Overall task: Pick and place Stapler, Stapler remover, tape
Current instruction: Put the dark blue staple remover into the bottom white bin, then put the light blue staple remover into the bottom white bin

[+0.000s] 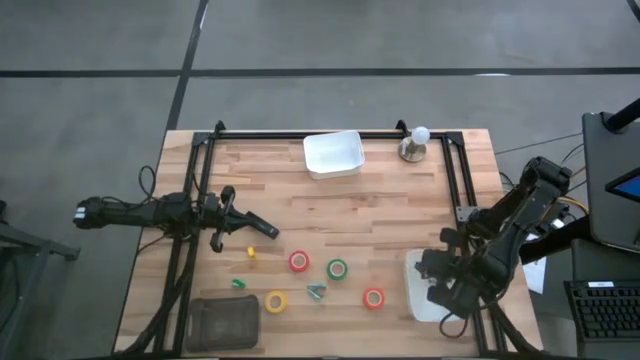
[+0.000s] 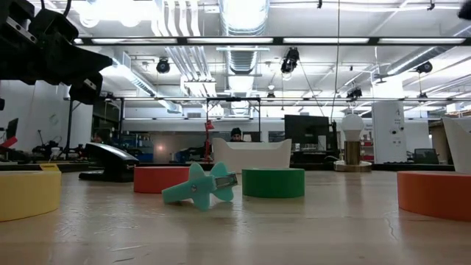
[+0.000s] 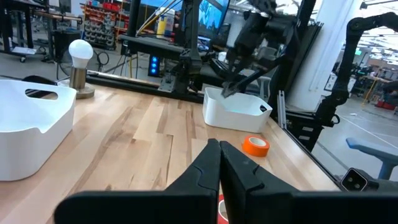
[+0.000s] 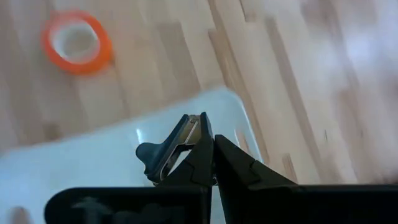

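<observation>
Next, my right gripper lets go of the small dark tool inside the near white bin (image 1: 427, 264) (image 4: 214, 163), close to the handle slot at that bin's far end.
My right gripper (image 1: 438, 292) (image 4: 210, 134) is over the white bin (image 1: 418, 262) at the near right, shut on a small dark tool with a metal strip (image 4: 166, 155). My left gripper (image 1: 245, 217) (image 3: 219, 146) is shut and empty, above the table left of centre. Four tape rolls lie flat on the wood: red (image 1: 299, 262), green (image 1: 337, 268), red-orange (image 1: 373, 298) and yellow (image 1: 275, 301). A teal staple remover (image 1: 316, 291) (image 2: 200, 187) lies among them. A black stapler (image 2: 110, 162) stands on the table behind the rolls in the low view. My right gripper pinches the small dark tool at one end (image 4: 194, 144) between its two fingertips, coming from above. The rest of the tool sticks out to one side of the fingers, over the inside of the white bin (image 4: 93, 168). I cannot tell whether it touches the bin.
A second white bin (image 1: 333, 153) and a light bulb on a base (image 1: 415, 143) stand at the far edge. A dark tray (image 1: 222, 322) sits at the near left. Small yellow (image 1: 251, 255) and green (image 1: 238, 283) bits lie near it. A black frame (image 1: 330, 134) borders the table.
</observation>
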`<state>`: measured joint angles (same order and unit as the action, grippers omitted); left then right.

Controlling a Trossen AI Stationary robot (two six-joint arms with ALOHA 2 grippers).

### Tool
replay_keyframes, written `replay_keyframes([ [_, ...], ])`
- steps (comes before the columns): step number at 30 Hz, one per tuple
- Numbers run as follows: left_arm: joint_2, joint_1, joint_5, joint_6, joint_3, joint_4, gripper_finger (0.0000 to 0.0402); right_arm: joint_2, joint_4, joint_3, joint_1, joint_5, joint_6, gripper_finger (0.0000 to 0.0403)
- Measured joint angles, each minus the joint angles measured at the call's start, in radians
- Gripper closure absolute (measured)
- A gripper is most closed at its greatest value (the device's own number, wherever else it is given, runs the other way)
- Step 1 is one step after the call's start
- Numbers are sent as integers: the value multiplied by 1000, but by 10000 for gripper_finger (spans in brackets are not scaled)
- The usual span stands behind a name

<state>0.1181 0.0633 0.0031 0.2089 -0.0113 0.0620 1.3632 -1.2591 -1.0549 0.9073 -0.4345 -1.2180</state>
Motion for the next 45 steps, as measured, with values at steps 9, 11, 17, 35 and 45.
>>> replay_keyframes([
  [9,0,0,0,0,0,0,394,0,35,130,0,78,-58,394],
  [11,0,0,0,0,0,0,394,0,47,140,0,77,-58,394],
  [17,0,0,0,0,0,0,394,0,71,177,0,77,-67,394],
  [35,0,0,0,0,0,0,394,0,112,198,0,77,-80,373],
  [45,0,0,0,0,0,0,394,-2,86,146,-1,70,-63,305],
])
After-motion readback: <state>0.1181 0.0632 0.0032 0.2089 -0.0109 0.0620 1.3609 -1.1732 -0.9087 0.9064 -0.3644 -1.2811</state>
